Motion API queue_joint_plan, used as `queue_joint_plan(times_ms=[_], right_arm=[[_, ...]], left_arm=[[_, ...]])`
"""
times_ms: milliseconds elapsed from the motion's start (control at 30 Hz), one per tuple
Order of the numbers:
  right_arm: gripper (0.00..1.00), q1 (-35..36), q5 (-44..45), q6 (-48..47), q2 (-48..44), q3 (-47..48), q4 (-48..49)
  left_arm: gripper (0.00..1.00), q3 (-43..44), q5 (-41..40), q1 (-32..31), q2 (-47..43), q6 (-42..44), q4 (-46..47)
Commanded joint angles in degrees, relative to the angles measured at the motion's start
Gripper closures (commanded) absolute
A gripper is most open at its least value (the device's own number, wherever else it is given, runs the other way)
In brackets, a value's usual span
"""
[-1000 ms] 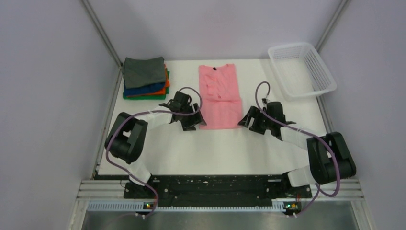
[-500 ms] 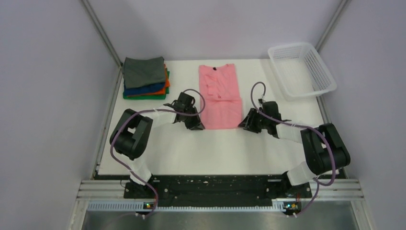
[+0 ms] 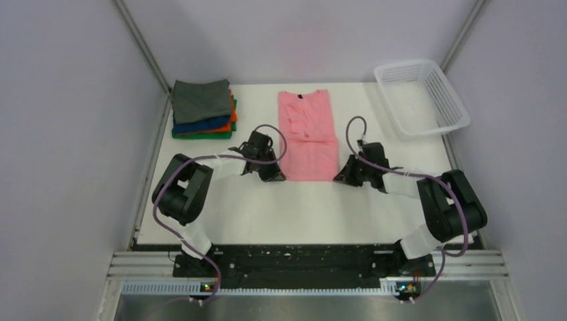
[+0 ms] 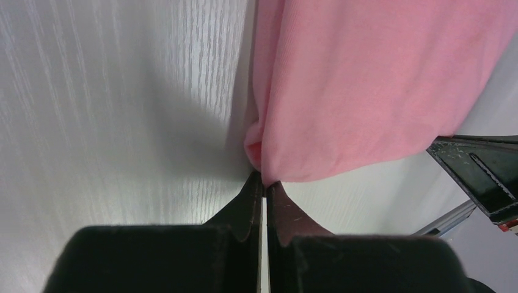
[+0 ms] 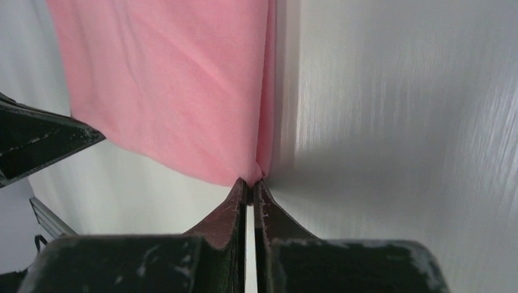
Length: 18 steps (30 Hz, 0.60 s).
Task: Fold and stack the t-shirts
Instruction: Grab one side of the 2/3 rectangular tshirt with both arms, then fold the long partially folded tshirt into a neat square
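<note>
Next, I will let go of the pink t-shirt's folded corner with my left gripper at the t-shirt's far edge, on the side facing the stack. The t-shirt now lies in the table's middle.
A pink t-shirt (image 3: pixel 307 134) lies lengthwise in the middle of the table, its sides folded in, collar at the far end. My left gripper (image 3: pixel 276 175) is shut on the shirt's near left corner (image 4: pixel 269 171). At the near right corner (image 5: pixel 253 171) my right gripper (image 3: pixel 339 176) pinches the hem in the same way. In both wrist views the pink cloth (image 4: pixel 379 79) (image 5: pixel 171 79) bunches right at the fingertips. A stack of folded t-shirts (image 3: pixel 202 109), dark grey on top over blue, orange and green, sits at the far left.
A white mesh basket (image 3: pixel 421 99) stands at the far right corner. Metal frame posts rise at both back corners. The white table (image 3: pixel 321 214) runs bare between the shirt's near edge and the arm bases.
Both grippers have closed on the near corners of the pink shirt. The two arms have edged slightly inward and down onto the hem.
</note>
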Motion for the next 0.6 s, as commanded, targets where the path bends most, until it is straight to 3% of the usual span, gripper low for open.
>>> queue_joint_plan(times_ms=[0,233,367,567], right_arm=[[1.0,2.15,1.58,-1.67,-7.07,-2.54,-6.36],[1.0,6.28,0.76,-2.03,-22.54,-8.32,-18.57],[1.0,7.16,-3.23,-2.15,-34.54,-11.45,-28.96],[1.0,7.31,-6.02,-2.95,-52.21,-5.9,-44.72]], left_arm=[[1.0,-7.64,-4.76,-2.29,-4.93,0.67,-0.92],[1.0,-18.87,-5.86,-9.39,-15.87,-5.57,-2.42],[1.0,-24.05,-7.39,-14.94,-29.9,-12.0,-5.42],[1.0,-20.56,-13.72,-21.89,-46.53,-12.29,-15.32]])
